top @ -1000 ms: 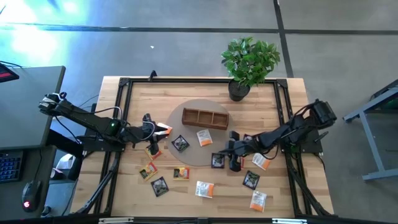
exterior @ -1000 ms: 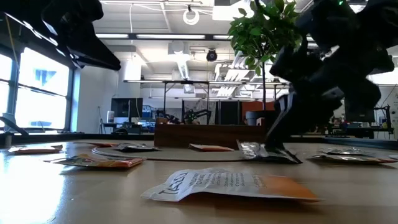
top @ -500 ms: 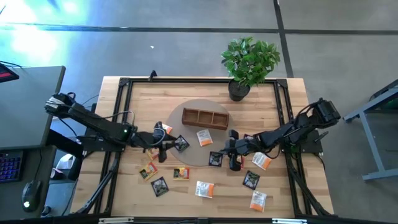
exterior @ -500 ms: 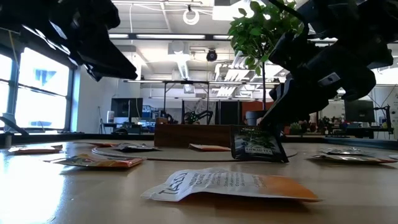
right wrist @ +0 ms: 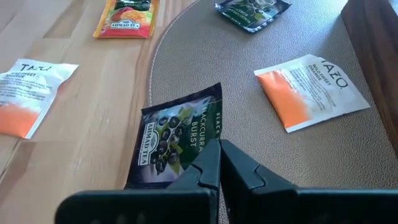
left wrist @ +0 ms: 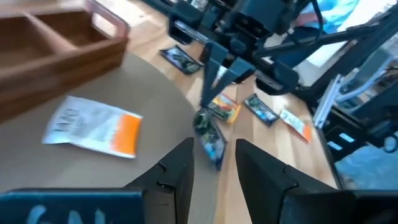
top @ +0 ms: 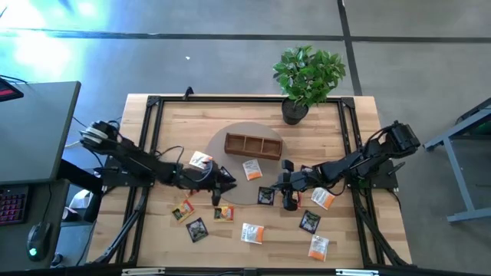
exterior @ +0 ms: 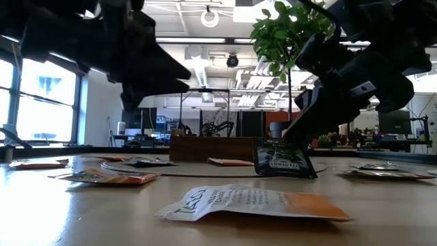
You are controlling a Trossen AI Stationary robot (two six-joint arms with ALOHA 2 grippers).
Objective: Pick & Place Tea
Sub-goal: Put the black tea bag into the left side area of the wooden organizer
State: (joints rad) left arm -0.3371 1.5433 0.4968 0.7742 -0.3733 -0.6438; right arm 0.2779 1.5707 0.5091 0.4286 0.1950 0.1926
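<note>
The robot's left gripper will next grasp the black sachet by its loose lower edge (top: 260, 196) (left wrist: 217, 163), opposite the fingers of the right gripper.
My right gripper (top: 281, 192) is shut on a black sachet (right wrist: 177, 138) at the right part of the round mat (top: 244, 132). In the low view the black sachet (exterior: 282, 158) stands nearly upright. My left gripper (top: 225, 182) is open over the mat's left part and touches nothing. Past the left gripper (left wrist: 214, 163), its wrist view shows a white-and-orange sachet (left wrist: 93, 125) lying flat on the mat. Other sachets lie flat on the table, among them a white-and-orange one (top: 201, 159) and a yellow-orange one (top: 223, 214). The brown wooden tray (top: 253, 144) sits at the mat's far side. My right gripper pinches the black sachet between its two fingers at one edge (right wrist: 210, 148). The fingers slant down from the table's right side. The sachet stands nearly upright below them, its lower edge (exterior: 283, 175) at the mat; whether it rests there I cannot tell.
A potted plant (top: 307, 77) stands at the table's far right. More sachets (top: 252, 233), (top: 310, 221), (top: 319, 247) are scattered along the near side. A white-and-orange sachet (top: 252, 169) lies on the mat between the two grippers. A black frame (top: 149, 123) borders the table.
My left gripper has moved toward the table's right and slightly nearer, from beside the mat's left rim to over the mat. My right gripper has tipped the black sachet up to nearly upright, then kept still.
</note>
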